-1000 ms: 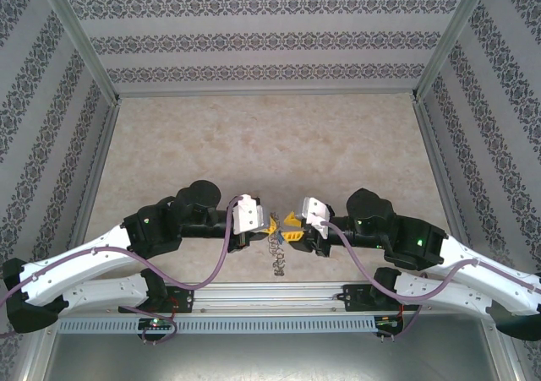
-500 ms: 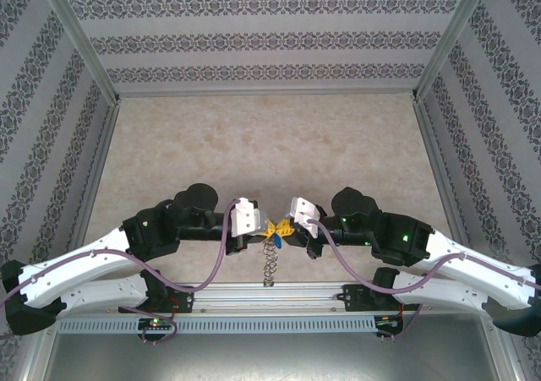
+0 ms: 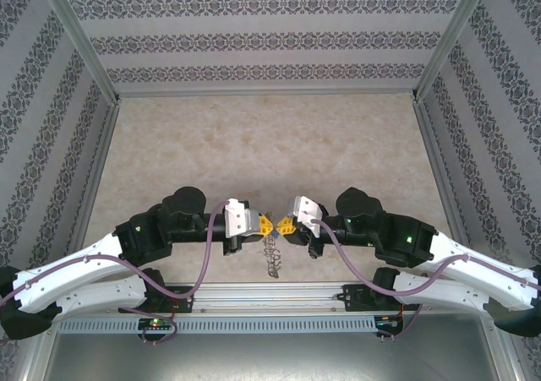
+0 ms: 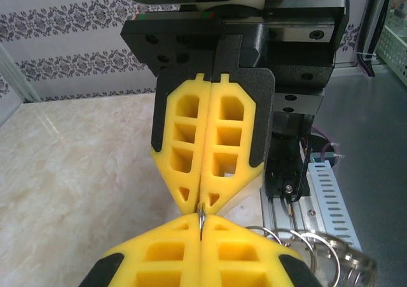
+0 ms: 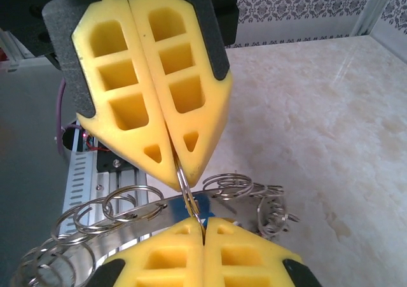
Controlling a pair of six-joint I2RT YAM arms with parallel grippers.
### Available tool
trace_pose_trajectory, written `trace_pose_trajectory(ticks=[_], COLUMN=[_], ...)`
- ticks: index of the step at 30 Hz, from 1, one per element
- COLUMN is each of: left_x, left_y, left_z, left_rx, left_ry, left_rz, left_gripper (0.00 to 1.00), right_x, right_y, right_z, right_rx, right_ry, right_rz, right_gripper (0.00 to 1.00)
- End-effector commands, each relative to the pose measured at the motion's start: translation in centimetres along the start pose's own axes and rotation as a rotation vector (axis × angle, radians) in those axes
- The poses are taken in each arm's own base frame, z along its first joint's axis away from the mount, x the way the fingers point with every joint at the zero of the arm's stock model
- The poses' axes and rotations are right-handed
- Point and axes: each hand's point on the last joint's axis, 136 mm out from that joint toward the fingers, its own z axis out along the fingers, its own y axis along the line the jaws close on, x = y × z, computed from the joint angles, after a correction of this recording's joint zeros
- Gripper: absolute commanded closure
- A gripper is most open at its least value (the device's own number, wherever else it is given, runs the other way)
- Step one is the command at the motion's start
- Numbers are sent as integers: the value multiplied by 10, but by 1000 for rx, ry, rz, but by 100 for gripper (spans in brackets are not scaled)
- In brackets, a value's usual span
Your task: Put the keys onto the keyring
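Next, my right gripper opens, lines up with my left gripper and pinches the loop straight (image 5: 186, 189), because the wire loop is slanting into my right gripper's fingers.
The keyring (image 3: 272, 256) hangs low between my two arms near the table's front edge. It is a flat grey metal band (image 5: 137, 226) fringed with wire loops (image 5: 227, 184). My left gripper (image 3: 265, 224) and right gripper (image 3: 286, 225) meet tip to tip, both shut on the same small wire loop (image 5: 186, 188) of the keyring. In the left wrist view that loop (image 4: 201, 216) runs from my left gripper (image 4: 201, 236) up into the right fingers (image 4: 222, 140). My right gripper (image 5: 202, 231) pinches its upper end. A blue patch (image 5: 207, 208) shows by the band; the keys are otherwise hidden.
The aluminium rail (image 3: 270, 295) with the arm bases runs just in front of the hanging ring. Patterned walls (image 3: 270, 39) and metal posts (image 3: 80, 39) enclose the marble-look tabletop (image 3: 270, 144), which lies bare beyond the grippers.
My right gripper has shut on the wire loop. The grippers came together tip to tip, then shifted slightly. A blue piece seen under the tips half a second ago is now hidden from above.
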Motion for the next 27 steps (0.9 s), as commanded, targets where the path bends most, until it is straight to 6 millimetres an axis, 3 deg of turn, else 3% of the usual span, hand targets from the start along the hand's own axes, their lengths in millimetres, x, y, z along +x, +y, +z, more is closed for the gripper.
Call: trace_pose_trajectory(ticks=[1,7,20,27], left_x=[-36,-43,-51,-54], left_y=[2,-3,-16,-21], left_z=[-7,-12,-14,-17], left_rx=[3,26,104,129], left_ry=[-137,-186,-251,-267], left_rz=[28,33,32,32], left_gripper=[100,100,100,100], right_x=[8,10,-8,-6], right_y=[-2,-7,7,14], right_z=[1,7,7,13], right_rx=[15,15,-94,-148], right_ry=[25,40,-23,-1], right_rz=[1,14,19,32], right_gripper=[99,99,92,88])
